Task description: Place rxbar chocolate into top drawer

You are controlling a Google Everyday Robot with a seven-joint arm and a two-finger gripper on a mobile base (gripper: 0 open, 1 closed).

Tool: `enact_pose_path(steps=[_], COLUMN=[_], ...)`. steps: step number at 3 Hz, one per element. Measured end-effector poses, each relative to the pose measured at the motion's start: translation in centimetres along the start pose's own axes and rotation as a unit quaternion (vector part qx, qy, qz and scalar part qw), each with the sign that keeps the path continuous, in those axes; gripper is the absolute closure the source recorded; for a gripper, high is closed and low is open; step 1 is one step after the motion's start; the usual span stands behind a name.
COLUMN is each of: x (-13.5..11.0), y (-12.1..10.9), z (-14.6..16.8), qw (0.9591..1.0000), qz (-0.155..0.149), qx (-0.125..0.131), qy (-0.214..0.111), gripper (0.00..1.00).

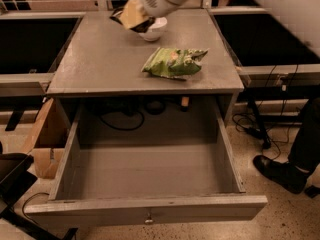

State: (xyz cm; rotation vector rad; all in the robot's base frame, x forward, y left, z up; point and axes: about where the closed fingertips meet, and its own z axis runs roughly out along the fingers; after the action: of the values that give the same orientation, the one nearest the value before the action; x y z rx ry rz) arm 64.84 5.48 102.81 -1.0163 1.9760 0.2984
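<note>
My gripper is to put the rxbar chocolate down on the middle of the top drawer's grey bottom (pixel 150 159), straight behind the knob.
My gripper (pixel 131 17) hangs above the far middle of the grey tabletop (pixel 100 59), over a white bowl. It is shut on the rxbar chocolate (pixel 118 17), whose black wrapper edges stick out from between the tan finger pads. The top drawer (pixel 150 204) is pulled wide open below the tabletop's front edge. It has a plain grey bottom with nothing in it and a small metal knob (pixel 148 217) at mid-front. The gripper is well behind and above the drawer.
A green snack bag (pixel 174 62) lies on the tabletop right of centre. The white bowl (pixel 155 32) stands at the back. A cardboard box (pixel 44 139) sits on the floor at the left. A person's leg and shoe (pixel 280 173) are at the right, and cables run under the table.
</note>
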Motion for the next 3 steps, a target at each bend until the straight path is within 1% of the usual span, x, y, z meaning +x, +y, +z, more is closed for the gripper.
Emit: enact_pose_path(steps=[1, 2, 3], x=[5.5, 13.3, 21.0], y=[1.0, 3.9, 7.5], z=[-0.7, 3.5, 7.2], qw=[0.9994, 0.9951, 0.9824], qz=[0.010, 0.046, 0.110], qx=[-0.032, -0.085, -0.146], qy=[-0.007, -0.019, -0.039], gripper=[1.00, 1.00, 1.00])
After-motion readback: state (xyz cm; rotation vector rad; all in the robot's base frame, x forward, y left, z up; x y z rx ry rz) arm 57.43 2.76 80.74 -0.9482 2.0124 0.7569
